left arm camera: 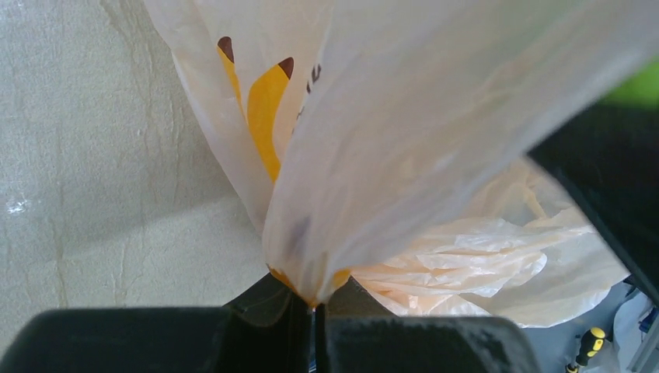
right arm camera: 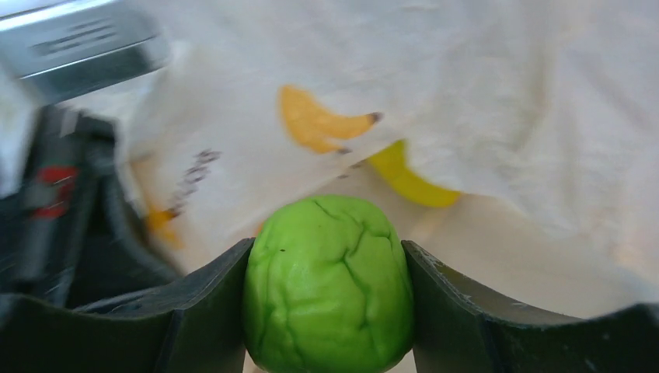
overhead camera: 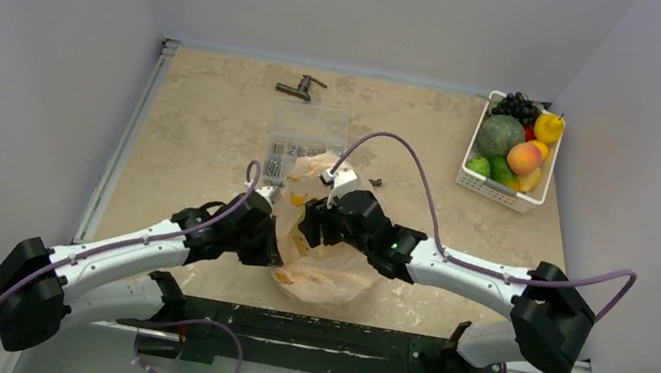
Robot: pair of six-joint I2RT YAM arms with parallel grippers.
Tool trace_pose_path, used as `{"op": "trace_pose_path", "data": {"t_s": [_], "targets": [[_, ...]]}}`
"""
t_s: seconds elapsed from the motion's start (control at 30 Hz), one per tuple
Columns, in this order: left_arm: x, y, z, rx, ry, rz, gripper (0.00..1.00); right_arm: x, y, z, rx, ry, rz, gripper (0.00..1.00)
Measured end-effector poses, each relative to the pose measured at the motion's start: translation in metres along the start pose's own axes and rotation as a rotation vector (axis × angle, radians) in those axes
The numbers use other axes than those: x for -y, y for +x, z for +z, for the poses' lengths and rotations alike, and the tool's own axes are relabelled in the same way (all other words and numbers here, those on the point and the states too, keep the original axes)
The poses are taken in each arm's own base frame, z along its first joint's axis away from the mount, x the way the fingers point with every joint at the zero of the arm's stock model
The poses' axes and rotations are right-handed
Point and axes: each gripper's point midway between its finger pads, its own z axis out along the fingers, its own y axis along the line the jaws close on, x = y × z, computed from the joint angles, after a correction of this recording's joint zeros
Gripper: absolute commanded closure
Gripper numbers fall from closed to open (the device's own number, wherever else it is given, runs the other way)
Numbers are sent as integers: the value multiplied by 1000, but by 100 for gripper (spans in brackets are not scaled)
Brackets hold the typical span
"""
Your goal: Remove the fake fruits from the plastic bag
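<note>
Next, I set the green wrinkled fake fruit down with my right gripper in the white basket's near corner [overhead camera: 529,180], next to the peach.
The translucent peach-orange plastic bag [overhead camera: 327,277] lies at the table's near edge between both arms. My left gripper [overhead camera: 272,234] is shut on a bunched fold of the plastic bag [left arm camera: 404,116]; in the left wrist view the film runs down into the closed left gripper [left arm camera: 317,307]. My right gripper [overhead camera: 307,230] reaches into the bag's mouth. In the right wrist view the right gripper [right arm camera: 328,299] holds a bright green, wrinkled fake fruit [right arm camera: 328,272], with both fingers pressed against its sides. Banana-printed plastic bag film [right arm camera: 505,93] fills the background.
A white basket [overhead camera: 493,188] at the back right holds grapes, a dark green bumpy vegetable, a peach and other pieces. A clear parts box [overhead camera: 307,132] sits behind the bag, with a dark tap [overhead camera: 299,88] farther back. A small dark piece [overhead camera: 377,182] lies near the bag.
</note>
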Motion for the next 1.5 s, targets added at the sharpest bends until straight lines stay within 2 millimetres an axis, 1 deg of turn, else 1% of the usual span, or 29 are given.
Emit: {"op": "trace_pose_path", "data": {"t_s": [0.07, 0.1, 0.2, 0.27, 0.37, 0.4, 0.5, 0.53, 0.6, 0.67, 0.73, 0.77, 0.8, 0.87, 0.93, 1.0, 1.1, 1.13, 1.2, 1.3, 1.37, 1.43, 1.47, 1.5], "targets": [[-1, -1, 1, 1, -9, 3, 100, -17, 1, -7, -12, -97, 33, 100], [-1, -1, 2, 0, -12, 5, 100, -25, 4, -11, -24, -142, 47, 100], [-3, -1, 4, -5, -22, 5, 100, -40, 9, -23, -45, -236, 77, 100], [-4, 0, 5, -8, -29, 5, 100, -47, 6, -31, -42, -281, 88, 100], [-4, -1, 5, -5, -30, 5, 100, -55, -8, -47, -17, -328, 89, 100], [-4, -1, 5, -3, -32, 5, 100, -56, -13, -52, -8, -336, 88, 100], [-5, -4, 3, 13, -36, 5, 100, -53, -42, -75, 51, -320, 76, 100], [-5, -5, 3, 18, -37, 6, 100, -50, -54, -84, 79, -308, 65, 100], [-6, -6, 2, 27, -40, 6, 100, -45, -82, -109, 157, -290, 38, 100], [-6, -6, 2, 29, -42, 6, 100, -34, -103, -133, 236, -253, 20, 100], [-7, -7, 3, 30, -44, 6, 100, -16, -117, -154, 306, -188, 21, 100], [-7, -6, 3, 28, -45, 8, 100, -2, -122, -164, 336, -133, 31, 100], [-7, -6, 4, 27, -47, 12, 100, 12, -124, -167, 352, -81, 42, 100], [-8, -6, 5, 25, -48, 15, 100, 53, -131, -174, 390, 79, 90, 100], [-7, -6, 5, 23, -47, 20, 100, 110, -133, -178, 418, 303, 170, 100], [-7, -6, 5, 23, -43, 22, 100, 158, -127, -178, 418, 482, 239, 100], [-5, -6, 5, 22, -34, 23, 100, 243, -110, -181, 395, 763, 379, 100], [-4, -6, 4, 23, -31, 24, 100, 272, -101, -180, 377, 844, 429, 100], [-3, -6, 3, 29, -16, 26, 100, 319, -78, -177, 329, 967, 513, 100], [-1, -6, 0, 36, -1, 28, 100, 372, -43, -173, 244, 1097, 605, 100], [1, -7, -1, 42, 13, 31, 100, 402, -22, -172, 198, 1149, 670, 100], [1, -6, -2, 44, 22, 37, 100, 426, -4, -179, 183, 1183, 734, 100], [1, -6, -3, 44, 26, 43, 100, 439, 5, -187, 189, 1196, 775, 100], [1, -5, -3, 43, 30, 47, 100, 448, 10, -194, 195, 1209, 798, 100]]}}
